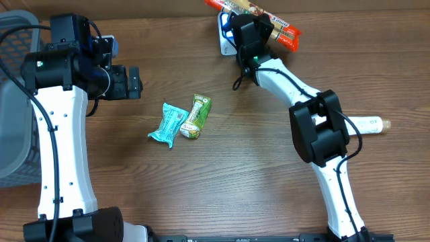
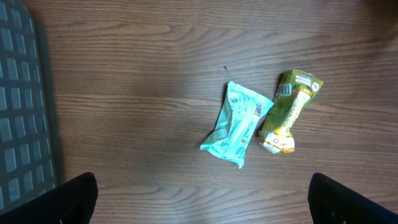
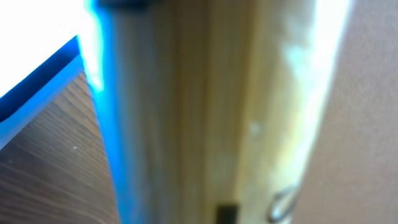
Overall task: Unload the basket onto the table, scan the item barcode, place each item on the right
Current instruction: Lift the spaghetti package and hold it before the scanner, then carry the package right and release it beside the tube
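Note:
Next, my right gripper releases the long red-orange spaghetti package on the wood (image 1: 355,105) just past the white tube.
A long red-orange spaghetti package (image 1: 272,20) is held at the far edge of the table, with my right gripper (image 1: 251,28) shut on it. It hovers beside a white scanner (image 1: 224,39) with a blue glow. In the right wrist view the package (image 3: 236,112) fills the frame, blurred and very close, with blue light (image 3: 102,93) along its left side; the fingers are hidden. My left gripper (image 1: 134,82) stands open over bare wood at the left, with nothing between its fingers (image 2: 74,200).
A teal packet (image 1: 168,124) (image 2: 239,124) and a green packet (image 1: 196,115) (image 2: 289,109) lie side by side mid-table. A grey basket (image 1: 13,134) (image 2: 25,106) stands at the left edge. A white tube (image 1: 373,125) lies at the right.

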{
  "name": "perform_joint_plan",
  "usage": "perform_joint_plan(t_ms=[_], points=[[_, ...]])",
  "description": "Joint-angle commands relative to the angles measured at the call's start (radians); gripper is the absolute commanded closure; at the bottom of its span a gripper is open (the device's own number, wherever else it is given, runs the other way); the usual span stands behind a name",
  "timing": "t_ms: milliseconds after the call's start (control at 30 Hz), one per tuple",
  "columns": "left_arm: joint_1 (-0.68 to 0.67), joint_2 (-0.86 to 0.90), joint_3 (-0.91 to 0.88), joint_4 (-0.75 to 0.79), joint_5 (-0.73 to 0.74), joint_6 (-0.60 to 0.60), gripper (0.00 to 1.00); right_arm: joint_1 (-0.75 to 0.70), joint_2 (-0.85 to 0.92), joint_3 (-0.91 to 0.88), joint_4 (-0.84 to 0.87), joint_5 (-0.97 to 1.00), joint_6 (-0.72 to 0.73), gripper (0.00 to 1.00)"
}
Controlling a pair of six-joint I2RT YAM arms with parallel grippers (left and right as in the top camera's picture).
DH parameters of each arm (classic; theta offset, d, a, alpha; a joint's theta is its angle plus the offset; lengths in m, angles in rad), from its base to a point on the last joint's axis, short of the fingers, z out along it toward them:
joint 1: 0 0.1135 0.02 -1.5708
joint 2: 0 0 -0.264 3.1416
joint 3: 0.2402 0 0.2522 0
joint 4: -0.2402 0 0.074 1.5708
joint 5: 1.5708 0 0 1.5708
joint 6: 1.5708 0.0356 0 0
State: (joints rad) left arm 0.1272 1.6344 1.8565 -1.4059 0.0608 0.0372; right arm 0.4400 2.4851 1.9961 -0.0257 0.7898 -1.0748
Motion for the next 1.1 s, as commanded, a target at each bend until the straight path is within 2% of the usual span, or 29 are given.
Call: perform_joint_plan(t_ms=[0, 600, 700, 800, 933, 1067], points=[[0.007, 0.002, -0.002, 0.0, 0.01, 0.023, 0.0, 0.002, -0.035, 0.029, 0.048, 0.077, -0.026, 0.96], [0.007, 0.002, -0.002, 0.0, 0.01, 0.023, 0.0, 0.027, -0.041, 0.027, 0.05, 0.213, 0.006, 0.96], [0.007, 0.002, -0.002, 0.0, 0.01, 0.023, 0.0, 0.053, -0.09, 0.027, -0.048, 0.195, 0.117, 0.96], [0.007, 0.002, -0.002, 0.0, 0.01, 0.023, 0.0, 0.068, -0.182, 0.027, -0.23, 0.121, 0.253, 0.96], [0.007, 0.002, -0.002, 0.0, 0.01, 0.023, 0.0, 0.065, -0.357, 0.027, -0.544, -0.1, 0.51, 0.96], [0.007, 0.002, -0.002, 0.0, 0.01, 0.023, 0.01, 0.021, -0.521, 0.027, -0.747, -0.343, 0.767, 0.96]])
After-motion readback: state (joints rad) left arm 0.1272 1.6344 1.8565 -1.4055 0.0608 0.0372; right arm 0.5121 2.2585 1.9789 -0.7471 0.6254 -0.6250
